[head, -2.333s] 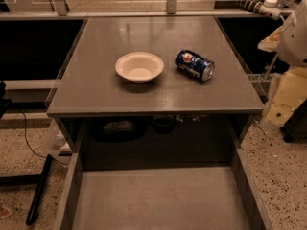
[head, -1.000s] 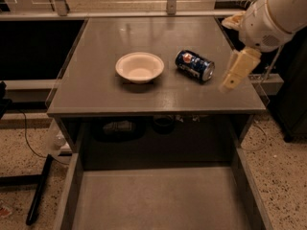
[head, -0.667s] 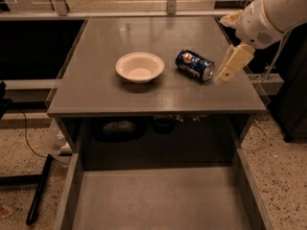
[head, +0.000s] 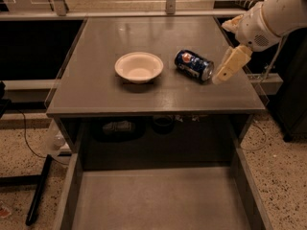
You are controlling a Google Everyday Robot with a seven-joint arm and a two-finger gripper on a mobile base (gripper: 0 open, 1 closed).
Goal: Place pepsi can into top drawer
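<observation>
Next, I grip the pepsi can's silver end (head: 205, 73), farther from the white bowl.
The pepsi can (head: 194, 65), dark blue with a red-white-blue logo, lies on its side on the grey cabinet top (head: 96, 90), right of middle. My gripper (head: 229, 66) hangs from the white arm at the right, just to the right of the can's silver end and close above the cabinet top. It holds nothing. The top drawer (head: 158, 200) is pulled out wide open at the bottom of the view, its flat grey bottom bare.
A white bowl (head: 139, 67) stands on the cabinet top left of the can. Dark items sit in the shelf space under the top. A black stand leg lies on the speckled floor at the lower left.
My arm has swung in from the far right and moved left toward the can, now right beside its right end. The can and bowl have not moved.
</observation>
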